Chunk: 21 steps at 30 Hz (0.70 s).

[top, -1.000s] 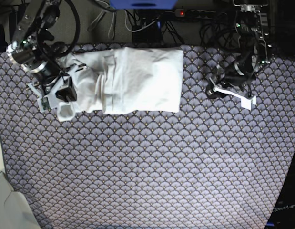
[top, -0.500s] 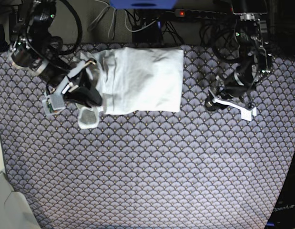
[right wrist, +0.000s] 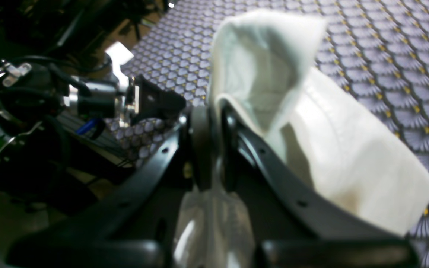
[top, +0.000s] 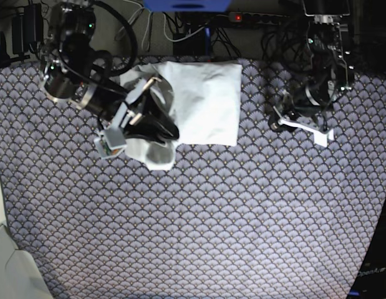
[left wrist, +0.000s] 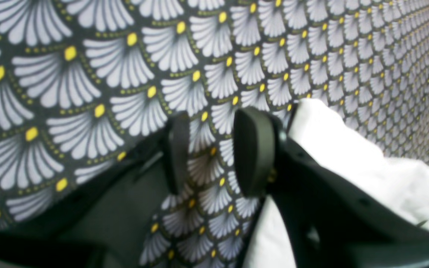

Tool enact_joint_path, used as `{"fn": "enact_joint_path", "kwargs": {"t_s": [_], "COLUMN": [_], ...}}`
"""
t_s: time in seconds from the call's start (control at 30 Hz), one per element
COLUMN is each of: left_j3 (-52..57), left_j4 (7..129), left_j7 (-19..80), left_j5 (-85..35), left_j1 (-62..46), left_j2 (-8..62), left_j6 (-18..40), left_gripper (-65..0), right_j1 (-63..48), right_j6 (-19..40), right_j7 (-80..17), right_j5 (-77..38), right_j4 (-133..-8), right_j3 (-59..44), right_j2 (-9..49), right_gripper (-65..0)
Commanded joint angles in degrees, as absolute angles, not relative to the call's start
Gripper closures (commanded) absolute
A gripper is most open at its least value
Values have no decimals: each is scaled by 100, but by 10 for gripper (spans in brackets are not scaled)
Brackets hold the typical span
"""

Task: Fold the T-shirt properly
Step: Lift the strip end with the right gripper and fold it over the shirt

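The robot's right gripper will release the lifted edge, now over the shirt's body, on the white T-shirt's flat side (top: 232,127) nearest the robot's left gripper.
The white T-shirt (top: 208,99) lies partly folded at the back of the table. My right gripper (top: 169,132) is shut on its left edge, lifted over the shirt's body, and a loose flap hangs below the fingers. In the right wrist view the shut gripper (right wrist: 214,149) pinches the white T-shirt (right wrist: 311,130), which drapes over one finger. My left gripper (top: 295,121) rests to the right, apart from the shirt. In the left wrist view this gripper (left wrist: 214,152) is open, with only the patterned cloth between its fingers (left wrist: 253,149).
A purple scallop-patterned tablecloth (top: 211,218) covers the table. Cables and a power strip (top: 242,17) with a red light run along the back edge. A pale grey surface (top: 5,268) sits at the front left corner, and a dark edge (top: 373,274) at the front right.
My right gripper has carried the shirt's left edge to the right and forward, over the shirt's body. The left arm has shifted only slightly.
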State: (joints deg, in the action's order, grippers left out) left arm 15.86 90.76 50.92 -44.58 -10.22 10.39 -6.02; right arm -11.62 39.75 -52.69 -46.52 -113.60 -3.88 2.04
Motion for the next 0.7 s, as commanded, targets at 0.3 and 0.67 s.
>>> {"fn": "enact_joint_path", "kwargs": {"t_s": [0.3,0.67], "left_j3": [1842,2695], "left_j4": [9631,9710], "left_j7": [5033,5042], "left_j5": [-4505,-4541], "left_j1": [-1437,-1763], "left_j2": [1288,1323], "left_j6": [-567,-514], "left_gripper": [-238,-238], "right_j1": [-752,-505], "right_j6": [4000,4000], "right_j7": [-5068,-4752], "right_j5": [-4857,-4857], "right_j4": [-10809,-9921], "right_j3": [330,787], "right_j2": [136,-31], "right_gripper": [-15,-15]}}
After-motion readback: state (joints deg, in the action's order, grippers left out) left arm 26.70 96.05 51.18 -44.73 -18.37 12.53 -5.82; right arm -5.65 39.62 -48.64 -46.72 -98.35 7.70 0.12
